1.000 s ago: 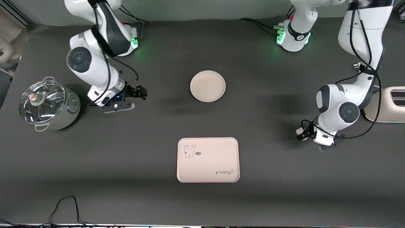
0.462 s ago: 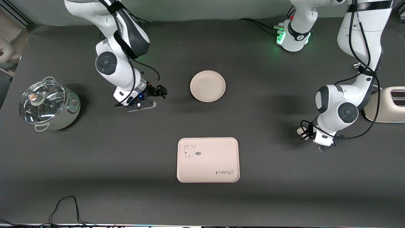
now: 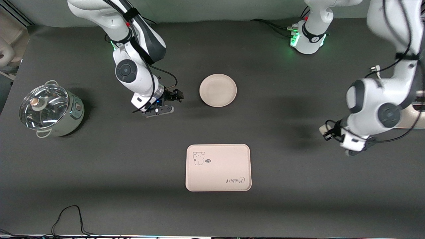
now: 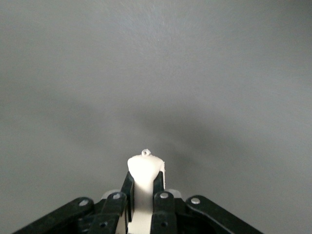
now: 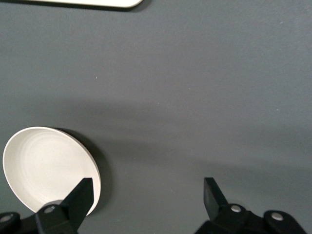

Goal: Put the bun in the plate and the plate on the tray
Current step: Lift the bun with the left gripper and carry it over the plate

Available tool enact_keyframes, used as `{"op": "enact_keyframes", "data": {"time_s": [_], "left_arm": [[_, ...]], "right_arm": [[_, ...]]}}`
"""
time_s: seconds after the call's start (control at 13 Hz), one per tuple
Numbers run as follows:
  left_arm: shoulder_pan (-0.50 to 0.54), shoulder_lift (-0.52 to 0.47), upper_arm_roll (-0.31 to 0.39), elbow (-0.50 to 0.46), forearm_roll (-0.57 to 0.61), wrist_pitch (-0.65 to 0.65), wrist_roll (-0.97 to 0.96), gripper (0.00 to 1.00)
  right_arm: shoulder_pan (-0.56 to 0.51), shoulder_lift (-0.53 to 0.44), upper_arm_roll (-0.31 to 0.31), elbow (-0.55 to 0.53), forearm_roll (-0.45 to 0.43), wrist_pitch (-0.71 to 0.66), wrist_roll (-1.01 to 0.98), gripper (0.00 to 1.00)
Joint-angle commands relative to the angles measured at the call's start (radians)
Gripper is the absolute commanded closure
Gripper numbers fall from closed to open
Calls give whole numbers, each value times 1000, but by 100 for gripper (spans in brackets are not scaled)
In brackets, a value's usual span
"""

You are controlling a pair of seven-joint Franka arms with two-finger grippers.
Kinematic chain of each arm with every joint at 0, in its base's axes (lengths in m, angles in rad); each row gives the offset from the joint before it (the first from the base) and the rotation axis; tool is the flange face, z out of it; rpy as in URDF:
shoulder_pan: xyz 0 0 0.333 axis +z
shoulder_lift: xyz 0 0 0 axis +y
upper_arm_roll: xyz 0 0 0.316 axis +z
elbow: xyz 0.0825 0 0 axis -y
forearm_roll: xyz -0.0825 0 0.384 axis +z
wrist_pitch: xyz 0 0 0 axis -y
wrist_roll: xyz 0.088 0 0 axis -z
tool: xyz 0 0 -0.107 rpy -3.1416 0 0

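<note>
The plate's rim (image 3: 201, 86) (image 5: 99, 186), on the side facing the white pot with the glass lid, will be gripped by my right gripper, with the bun already lying in the plate.
The round cream plate (image 3: 218, 90) lies on the dark table, farther from the front camera than the rectangular "Rabbit" tray (image 3: 218, 167). My right gripper (image 3: 178, 96) is open and empty, low over the table just beside the plate, on its right-arm side. The right wrist view shows the plate (image 5: 44, 168) by one finger of that gripper (image 5: 148, 192) and the tray's edge (image 5: 87, 2). My left gripper (image 3: 327, 133) is shut on the slim white piece (image 3: 323, 128) over bare table toward the left arm's end. In the left wrist view the piece (image 4: 145, 168) sits between the gripper's (image 4: 144, 184) fingers.
A white pot with a glass lid (image 3: 49, 109) stands at the right arm's end of the table. A cream toaster (image 3: 413, 114) stands at the left arm's end, partly hidden by the left arm. A black cable (image 3: 69, 212) loops at the edge nearest the front camera.
My right arm has swung from near the pot toward the plate and its gripper is now just beside it. My left arm has lifted higher over the table, still holding the white piece.
</note>
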Motion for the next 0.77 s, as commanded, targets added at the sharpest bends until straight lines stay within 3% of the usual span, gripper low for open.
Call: {"op": "enact_keyframes", "data": {"time_s": [0.0, 0.23, 0.46, 0.69], "left_arm": [[1, -208, 0, -34, -1, -167, 45, 82], [1, -375, 0, -35, -3, -338, 95, 81], [-30, -449, -14, -37, -10, -421, 74, 81], [-88, -460, -122, -35, -94, -410, -143, 81]], "right_arm": [[25, 6, -3, -32, 13, 62, 27, 0], [27, 24, -3, -42, 13, 85, 27, 0], [27, 44, -3, -42, 11, 93, 27, 0], [24, 66, -3, -42, 11, 102, 27, 0]]}}
